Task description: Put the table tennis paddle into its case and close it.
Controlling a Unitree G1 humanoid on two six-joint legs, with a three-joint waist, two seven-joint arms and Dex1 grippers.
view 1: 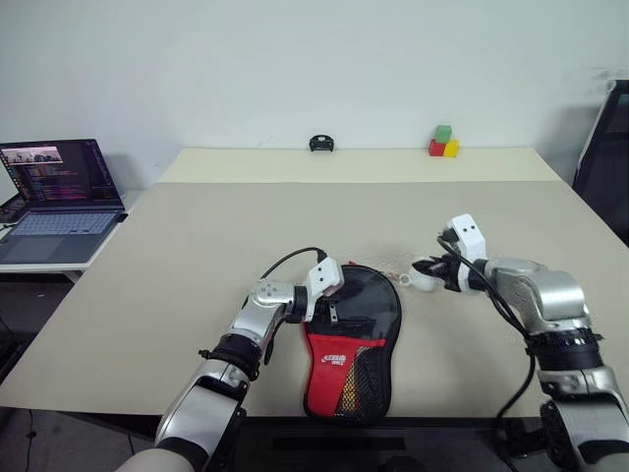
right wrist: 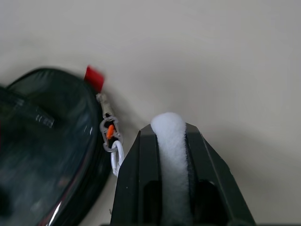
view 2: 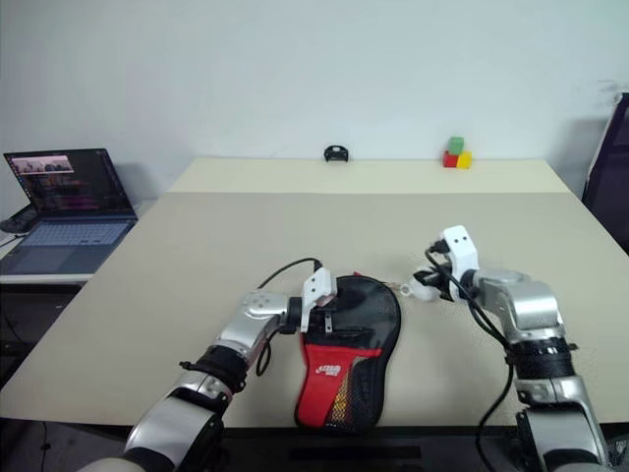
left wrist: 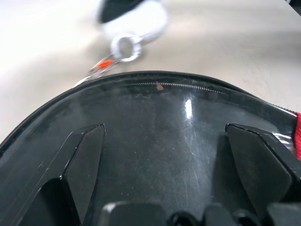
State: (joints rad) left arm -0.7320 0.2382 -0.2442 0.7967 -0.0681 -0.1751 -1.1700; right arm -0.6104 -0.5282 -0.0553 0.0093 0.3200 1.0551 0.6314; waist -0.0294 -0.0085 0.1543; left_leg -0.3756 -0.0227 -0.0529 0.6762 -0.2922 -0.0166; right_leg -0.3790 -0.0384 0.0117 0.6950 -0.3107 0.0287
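I will use my right gripper to let the white ball charm hang off the table's front edge (view 1: 387,456), beside the handle end of the case.
Its case (view 1: 352,339) lies flat near the table's front edge, a black glossy round part with a red and mesh handle end toward me. The table tennis paddle is hidden. My left gripper (view 1: 328,307) is open, its fingers (left wrist: 80,160) spread wide against the round black part beside the zipper rim (left wrist: 188,86). A small white ball charm (view 1: 421,281) hangs off the case's far right rim by a short clip chain (right wrist: 109,129). My right gripper (view 1: 432,268) is shut on that ball charm (right wrist: 170,136), just right of the case.
An open laptop (view 1: 59,202) sits on a side table at the far left. Coloured blocks (view 1: 443,143) and a small black object (view 1: 320,144) stand along the table's far edge. A dark chair edge (view 1: 604,147) rises at the right.
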